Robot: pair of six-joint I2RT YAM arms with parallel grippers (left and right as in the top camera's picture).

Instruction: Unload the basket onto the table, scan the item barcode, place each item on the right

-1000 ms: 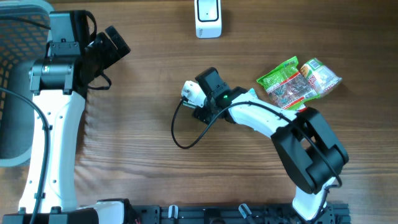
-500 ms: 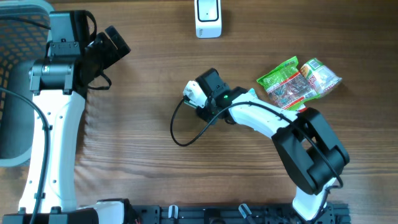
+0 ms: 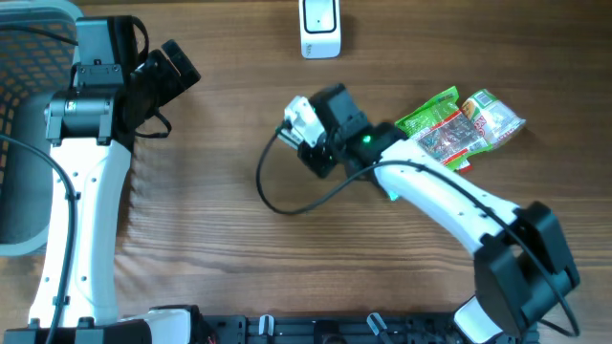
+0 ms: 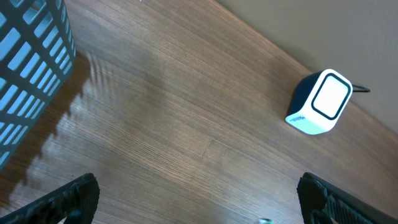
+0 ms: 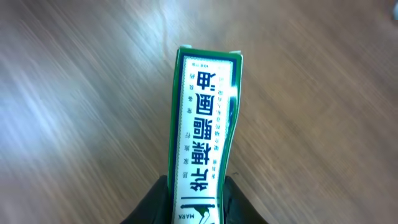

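Observation:
The robot's right gripper needs to release the slim box beside the green snack packets (image 3: 405,149), on the side of the packets toward the basket.
The item is a slim green-and-white box (image 5: 206,134) with printed characters, held at its lower end between the fingers of my right gripper (image 5: 198,194), which is shut on it. From overhead the box (image 3: 299,117) is hidden beneath the right gripper (image 3: 314,134), over the middle of the table. The white scanner (image 3: 320,29) stands at the far edge; the left wrist view also shows the scanner (image 4: 320,102). My left gripper (image 4: 199,202) hangs open above bare wood at the far left, where the overhead view shows the left gripper (image 3: 174,65).
Green snack packets (image 3: 459,119) lie at the right, behind the right arm. A black cable loop (image 3: 277,196) trails from the right wrist across the middle. A blue-grey mesh basket (image 3: 19,143) stands at the left edge, and the basket (image 4: 31,62) also appears in the left wrist view.
My right gripper has closed on the box and moved it up. The right arm has risen. The left arm has not moved.

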